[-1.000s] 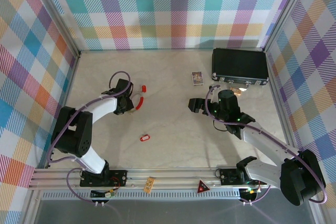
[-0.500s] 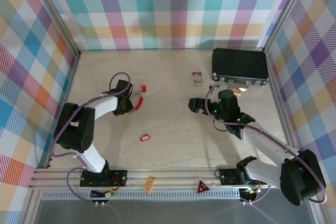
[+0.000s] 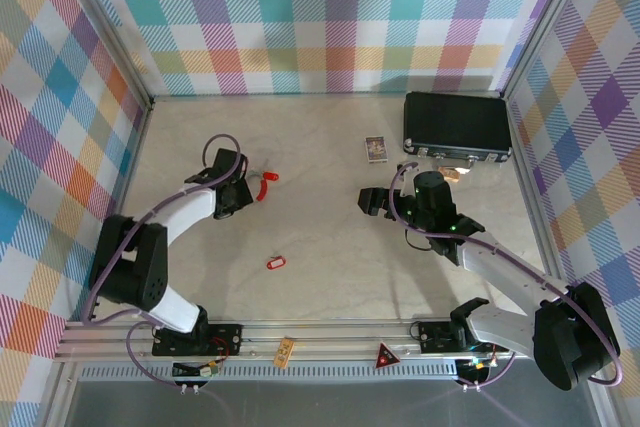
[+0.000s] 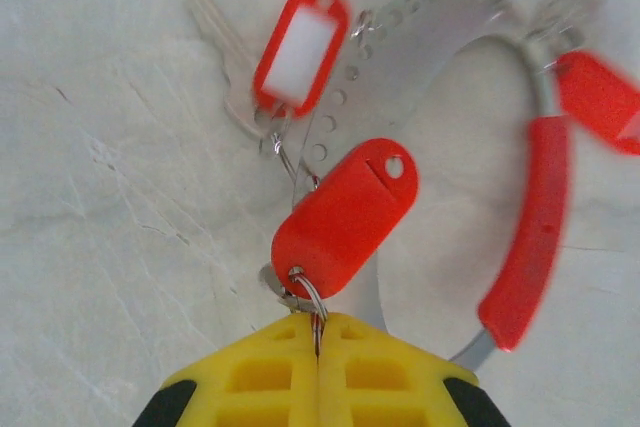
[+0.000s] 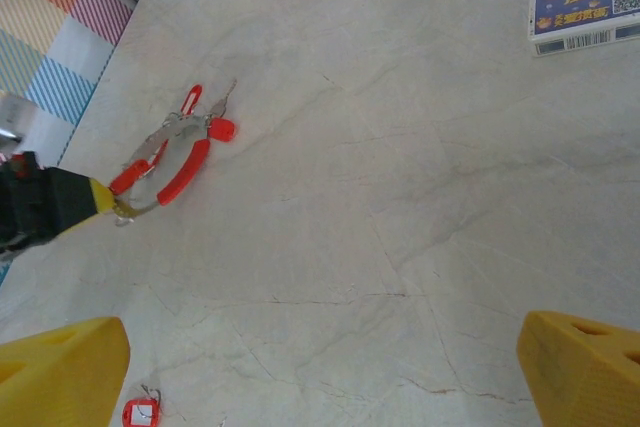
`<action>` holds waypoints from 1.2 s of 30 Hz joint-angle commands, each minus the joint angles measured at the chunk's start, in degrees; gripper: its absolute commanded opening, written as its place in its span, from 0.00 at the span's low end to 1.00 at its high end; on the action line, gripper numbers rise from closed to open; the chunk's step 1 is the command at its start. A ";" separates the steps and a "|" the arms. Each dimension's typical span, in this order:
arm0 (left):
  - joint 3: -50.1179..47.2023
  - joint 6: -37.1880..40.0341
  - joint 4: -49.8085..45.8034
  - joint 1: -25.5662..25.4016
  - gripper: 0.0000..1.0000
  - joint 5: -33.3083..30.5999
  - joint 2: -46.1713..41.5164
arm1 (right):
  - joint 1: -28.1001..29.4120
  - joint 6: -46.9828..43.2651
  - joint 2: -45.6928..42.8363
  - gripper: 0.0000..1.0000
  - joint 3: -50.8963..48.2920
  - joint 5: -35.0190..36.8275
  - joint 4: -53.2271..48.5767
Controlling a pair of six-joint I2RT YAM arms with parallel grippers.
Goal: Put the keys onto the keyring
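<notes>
Next, I put the keyring down and take the grey loop itself [image 4: 364,301], because my left gripper holds the keyring only by a red tag's small wire ring.
My left gripper [image 4: 318,332] is shut; its yellow fingers [image 4: 260,377] pinch the small wire ring of a red key tag [image 4: 345,217]. Beyond that tag lies the keyring [image 4: 525,237], a grey loop with a red sleeve. On it hang a pale-centred red tag [image 4: 300,47] with a metal key [image 4: 225,57], and another red tag [image 4: 600,102]. From above, the left gripper [image 3: 243,194] sits just left of the keyring [image 3: 264,185]. One loose key tag [image 3: 276,263] lies nearer the front. The right gripper [image 3: 375,202] stands open and empty over mid-table, its fingers [image 5: 60,377] wide apart.
A small picture card [image 3: 375,150] lies at the back middle, with a black case [image 3: 457,127] to its right against the back right. Plaid walls close in the back and both sides. The arm bases and a metal rail [image 3: 320,335] line the front edge.
My left gripper has shut on the tag's ring and shifted towards the back left. The keyring and its tags have bunched closer to it. The right arm has barely moved.
</notes>
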 commanded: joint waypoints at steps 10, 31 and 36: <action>6.36 -1.14 -6.47 -5.42 0.03 2.84 -6.39 | 0.79 -0.22 -0.07 0.99 0.54 0.53 1.13; 6.61 2.41 -3.36 -7.36 0.06 -0.90 6.38 | 1.24 -0.23 0.32 0.99 0.63 0.35 1.35; 8.87 3.78 -1.04 -6.30 0.09 0.34 11.68 | 1.41 -0.32 0.93 0.99 0.78 0.40 1.27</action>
